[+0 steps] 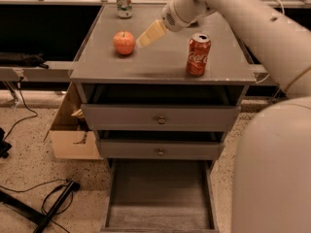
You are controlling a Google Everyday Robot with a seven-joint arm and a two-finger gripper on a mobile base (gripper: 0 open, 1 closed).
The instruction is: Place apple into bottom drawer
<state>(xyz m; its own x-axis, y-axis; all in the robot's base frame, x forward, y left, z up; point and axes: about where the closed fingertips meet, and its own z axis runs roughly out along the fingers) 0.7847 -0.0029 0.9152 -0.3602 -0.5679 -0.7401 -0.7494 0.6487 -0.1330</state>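
Observation:
The robot's gripper needs to next move to the orange-red apple's side (130, 42) facing the red Coca-Cola can and close there, because the apple has to get to the drawer.
The orange-red apple (124, 42) stands on the left part of the grey cabinet top (160, 64). My gripper (149, 34), with pale yellow fingers, hovers just right of the apple, pointing down-left at it, a short gap away. The bottom drawer (159, 198) is pulled out at floor level, its plank floor bare.
A red Coca-Cola can (198, 55) stands on the right of the cabinet top. A green-white can (123, 2) stands at the back edge. Two upper drawers with round knobs (161, 120) are slightly out. A cardboard box (73, 130) and cables (43, 198) lie at the left.

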